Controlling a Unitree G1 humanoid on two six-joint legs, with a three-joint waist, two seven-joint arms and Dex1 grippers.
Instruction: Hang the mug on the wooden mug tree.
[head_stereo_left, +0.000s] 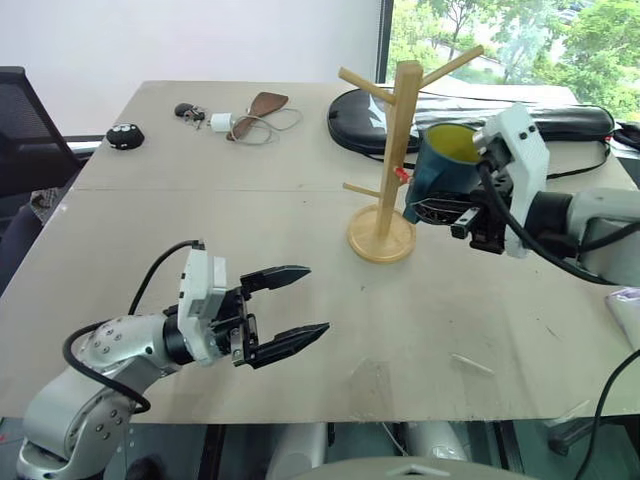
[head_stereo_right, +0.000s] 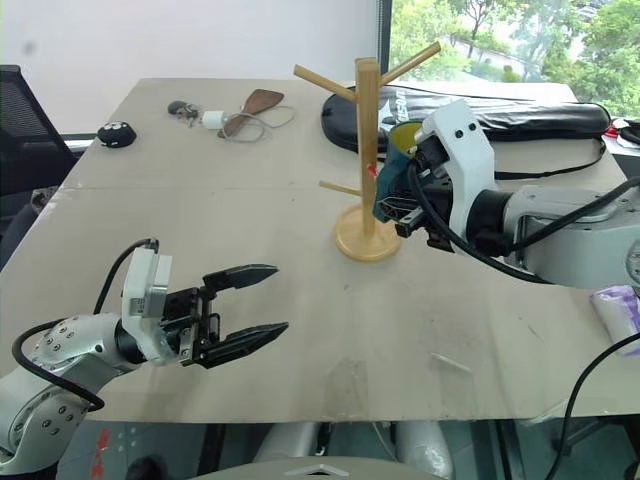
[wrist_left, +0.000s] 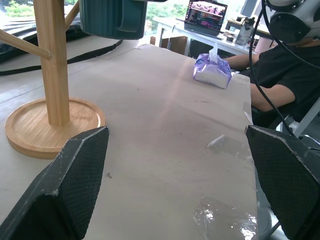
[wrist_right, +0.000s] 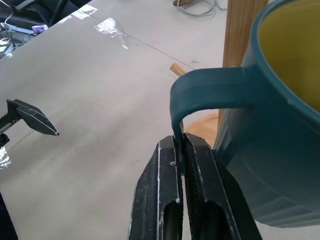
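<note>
Next, I release the teal mug hanging from the red-tipped peg of the wooden mug tree (head_stereo_left: 406, 208) with my right gripper.
My right gripper (wrist_right: 179, 150) is shut on the loop handle of the teal mug (head_stereo_left: 445, 165), which shows its yellow-green inside. I hold the mug above the table, just right of the wooden mug tree (head_stereo_left: 400, 140) and close to its post. A low peg tip (wrist_right: 176, 69) pokes out just beyond the handle. The tree stands upright on its round base (head_stereo_left: 381, 240) at the table's middle right. My left gripper (head_stereo_left: 315, 300) hovers open and empty over the near left of the table, pointing toward the tree. The left wrist view shows the mug's underside (wrist_left: 115, 20) above the base (wrist_left: 50, 125).
A black bag (head_stereo_left: 560, 118) lies behind the tree. Keys (head_stereo_left: 190, 112), a white charger with cable (head_stereo_left: 222, 124), a brown pouch (head_stereo_left: 266, 103) and a black round object (head_stereo_left: 125, 135) sit at the far left. A purple tissue pack (wrist_left: 212, 72) and a seated person (wrist_left: 280, 85) are at the table's right.
</note>
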